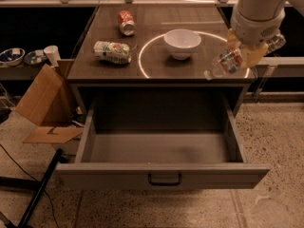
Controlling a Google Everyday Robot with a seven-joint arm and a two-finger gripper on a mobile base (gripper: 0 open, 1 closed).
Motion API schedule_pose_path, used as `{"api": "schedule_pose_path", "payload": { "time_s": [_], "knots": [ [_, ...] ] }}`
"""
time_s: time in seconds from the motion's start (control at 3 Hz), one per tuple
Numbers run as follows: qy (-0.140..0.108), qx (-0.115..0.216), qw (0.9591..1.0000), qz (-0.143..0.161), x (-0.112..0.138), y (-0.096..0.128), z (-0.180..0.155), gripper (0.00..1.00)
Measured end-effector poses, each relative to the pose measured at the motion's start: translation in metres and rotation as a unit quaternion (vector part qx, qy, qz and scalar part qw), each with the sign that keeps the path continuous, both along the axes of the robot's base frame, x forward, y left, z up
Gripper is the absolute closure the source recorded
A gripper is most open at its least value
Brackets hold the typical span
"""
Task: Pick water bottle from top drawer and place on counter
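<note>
My gripper will set the water bottle, now held tilted above the counter's corner, down on the counter [226, 48] beside the white bowl.
My gripper [243, 56] is shut on the water bottle [224, 63], a clear ribbed bottle with a red, white and blue label. It holds the bottle tilted, cap end pointing down-left, above the right front corner of the counter [156, 68]. The top drawer [161, 148] is pulled open below and holds nothing that shows. Its front panel has a small dark handle [164, 179]. A glowing white circle [145, 56] is marked on the counter.
A white bowl [182, 42] stands inside the circle. A white-and-green can [112, 51] and a red soda can [126, 22] lie on the counter's left half. A cardboard box [45, 103] stands on the floor at the left.
</note>
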State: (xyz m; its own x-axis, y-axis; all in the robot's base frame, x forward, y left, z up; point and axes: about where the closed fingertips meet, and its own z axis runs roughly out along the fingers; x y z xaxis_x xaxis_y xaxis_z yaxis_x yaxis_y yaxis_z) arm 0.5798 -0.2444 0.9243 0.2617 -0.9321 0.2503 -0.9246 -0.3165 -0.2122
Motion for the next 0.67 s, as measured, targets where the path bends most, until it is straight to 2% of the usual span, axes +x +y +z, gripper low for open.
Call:
{"api": "schedule_pose_path", "payload": {
  "time_s": [0.33,0.67],
  "knots": [
    [-0.047,0.002,0.9987,-0.021,0.037,-0.017,0.015,1.00],
    [-0.083,0.005,0.9958,-0.039,0.065,-0.029,0.017,1.00]
  ]
}}
